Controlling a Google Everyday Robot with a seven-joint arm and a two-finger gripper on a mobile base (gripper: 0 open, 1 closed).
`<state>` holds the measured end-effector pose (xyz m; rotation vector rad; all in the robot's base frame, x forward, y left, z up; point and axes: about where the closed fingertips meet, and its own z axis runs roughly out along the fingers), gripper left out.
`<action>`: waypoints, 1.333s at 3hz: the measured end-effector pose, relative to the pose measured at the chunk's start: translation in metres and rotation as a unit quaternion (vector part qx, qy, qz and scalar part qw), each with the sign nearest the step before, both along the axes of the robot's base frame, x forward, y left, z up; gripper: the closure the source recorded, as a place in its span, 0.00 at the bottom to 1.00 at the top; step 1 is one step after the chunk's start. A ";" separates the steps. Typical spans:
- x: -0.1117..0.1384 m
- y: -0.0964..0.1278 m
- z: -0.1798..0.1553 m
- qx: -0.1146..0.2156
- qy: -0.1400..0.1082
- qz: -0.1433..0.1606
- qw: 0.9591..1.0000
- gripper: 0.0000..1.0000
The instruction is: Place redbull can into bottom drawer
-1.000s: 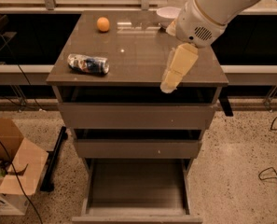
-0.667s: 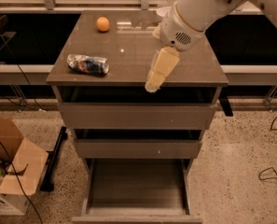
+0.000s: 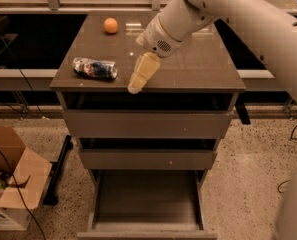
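My gripper is going to close on the redbull can's end (image 3: 110, 71) that faces the middle of the cabinet top, leaving its other end sticking out.
The redbull can (image 3: 95, 68) lies on its side near the front left of the cabinet top (image 3: 198, 69), silver and blue, crinkled. My gripper (image 3: 138, 81) hangs over the front edge of the cabinet top, just right of the can and apart from it, holding nothing that I can see. The bottom drawer (image 3: 147, 199) is pulled open below, a wide shallow tray with nothing in it. The two drawers above it are closed.
An orange ball (image 3: 111, 25) sits at the back left of the cabinet top. A cardboard box (image 3: 13, 184) stands on the floor at left. Cables run along the floor on the left and far right. My white arm (image 3: 238, 19) crosses the upper right.
My gripper and arm have moved left across the cabinet top, closer to the can. The can, ball and drawers have not moved.
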<state>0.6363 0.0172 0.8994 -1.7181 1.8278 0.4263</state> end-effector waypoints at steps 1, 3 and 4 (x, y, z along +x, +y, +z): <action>0.027 0.023 -0.019 0.034 0.014 0.013 0.999 0.00; 0.063 0.057 -0.043 0.071 0.039 0.019 0.997 0.00; 0.074 0.078 -0.051 0.081 0.050 0.027 0.995 0.00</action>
